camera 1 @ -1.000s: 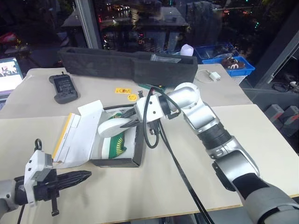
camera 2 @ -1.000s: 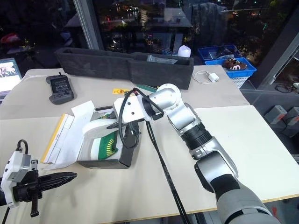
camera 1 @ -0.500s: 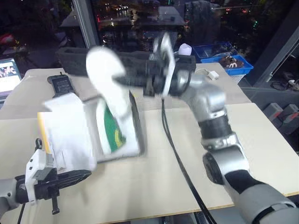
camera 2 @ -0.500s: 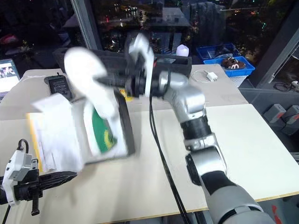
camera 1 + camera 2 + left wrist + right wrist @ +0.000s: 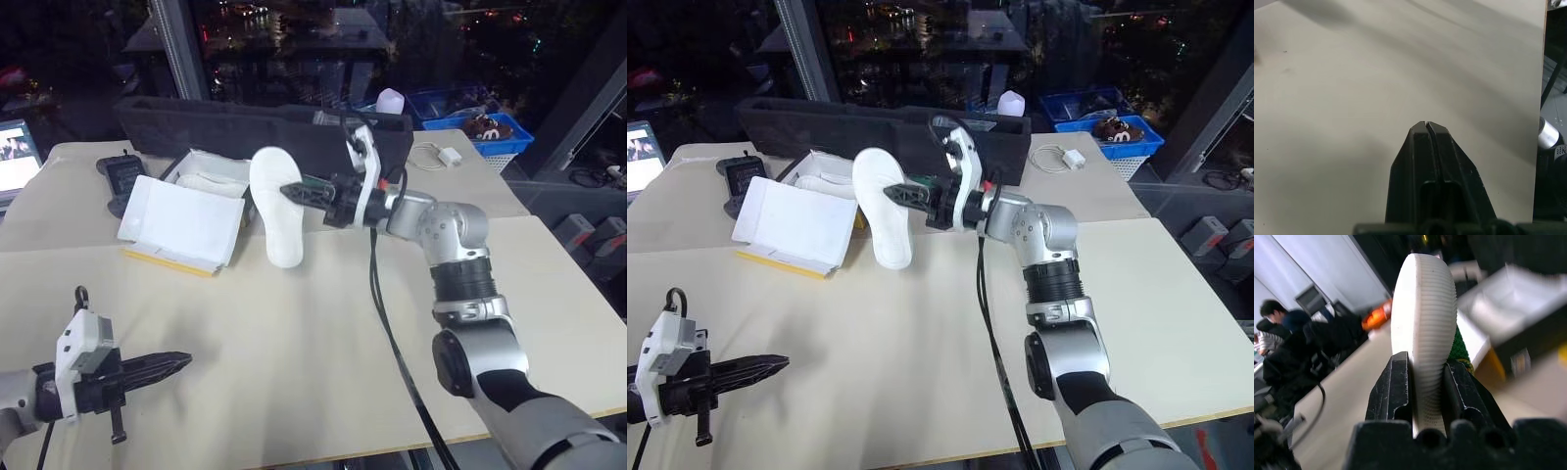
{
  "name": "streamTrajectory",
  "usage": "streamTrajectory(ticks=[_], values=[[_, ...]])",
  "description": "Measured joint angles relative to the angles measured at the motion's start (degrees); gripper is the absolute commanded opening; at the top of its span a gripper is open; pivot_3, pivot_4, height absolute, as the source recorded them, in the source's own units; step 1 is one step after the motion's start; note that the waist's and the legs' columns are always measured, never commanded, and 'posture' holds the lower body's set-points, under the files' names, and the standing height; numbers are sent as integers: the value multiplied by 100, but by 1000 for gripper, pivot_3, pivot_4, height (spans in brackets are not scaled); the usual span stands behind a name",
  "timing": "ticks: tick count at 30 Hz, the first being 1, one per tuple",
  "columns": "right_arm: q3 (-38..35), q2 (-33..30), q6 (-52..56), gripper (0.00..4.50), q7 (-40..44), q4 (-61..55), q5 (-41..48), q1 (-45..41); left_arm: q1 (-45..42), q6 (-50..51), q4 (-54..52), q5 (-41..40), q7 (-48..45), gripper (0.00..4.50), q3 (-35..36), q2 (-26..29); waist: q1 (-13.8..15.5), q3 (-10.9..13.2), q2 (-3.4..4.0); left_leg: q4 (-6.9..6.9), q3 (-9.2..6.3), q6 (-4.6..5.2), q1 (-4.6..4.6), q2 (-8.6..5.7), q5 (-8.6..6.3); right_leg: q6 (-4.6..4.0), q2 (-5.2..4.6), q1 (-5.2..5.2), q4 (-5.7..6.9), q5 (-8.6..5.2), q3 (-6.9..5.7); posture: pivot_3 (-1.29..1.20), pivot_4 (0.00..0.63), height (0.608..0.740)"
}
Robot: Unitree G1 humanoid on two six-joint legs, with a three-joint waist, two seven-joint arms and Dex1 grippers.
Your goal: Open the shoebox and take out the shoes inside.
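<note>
I need to put the shoe down on the table (image 5: 421,233) in front of the white charger with my right gripper.
My right gripper (image 5: 292,192) is shut on one of the shoes (image 5: 272,211) and holds it in the air above the table, white sole towards me. In the right wrist view the ribbed white sole (image 5: 1424,308) is clamped between the black fingers (image 5: 1393,391), with a bit of green upper (image 5: 1462,345) behind it. The shoebox (image 5: 186,220) lies open at the far left of the table, its white inside showing and a yellow edge (image 5: 171,262) along the lid. I cannot tell what lies inside it. My left gripper (image 5: 181,364) hangs shut and empty over the table's front left.
A long dark grey foam tray (image 5: 265,127) runs along the back of the table (image 5: 323,333). A black handheld device (image 5: 116,168) lies beside the shoebox, and a white charger with its cable (image 5: 441,157) at the back right. A blue bin (image 5: 485,132) stands beyond the table.
My right gripper pulled the shoe up out of the shoebox and rolled it over, sole now facing me. The shoebox got dragged back and to the left. The left gripper stayed put.
</note>
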Motion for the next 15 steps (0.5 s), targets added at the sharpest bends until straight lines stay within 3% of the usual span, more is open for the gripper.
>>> streamTrajectory(ticks=[5, 8, 12, 15], values=[[-71, -465, -886, 407, -4, -76, -337, -253, -9, 0, 5, 4, 0, 0, -3, 3, 23, 1, 2, 0, -1, -1, -2, -2, 0, 3, -2, 4, -12, -1, 0, 0, 150, 732], [60, -1219, -1580, 407, 21, -138, -988, -341, 3, 0, 9, 13, 1, 0, -7, 3, 72, 1, 2, 1, -1, -2, -4, -6, -1, -8, -8, 8, -22, -12, 0, 0, 150, 732], [660, -2219, -2203, 407, 59, -391, -2090, -114, -22, 0, 13, 15, 17, 0, -23, 3, 37, 0, -1, -4, 5, -2, -4, -7, -1, -27, -9, 6, -25, -25, 3, 0, 150, 732], [1715, -2944, -2690, 407, 75, -732, -3421, 529, -47, 2, 11, 16, 50, 0, -55, 3, -13, -1, -2, -12, 7, -2, 4, -5, -1, -28, -5, 2, -18, -28, 6, 0, 150, 732]])
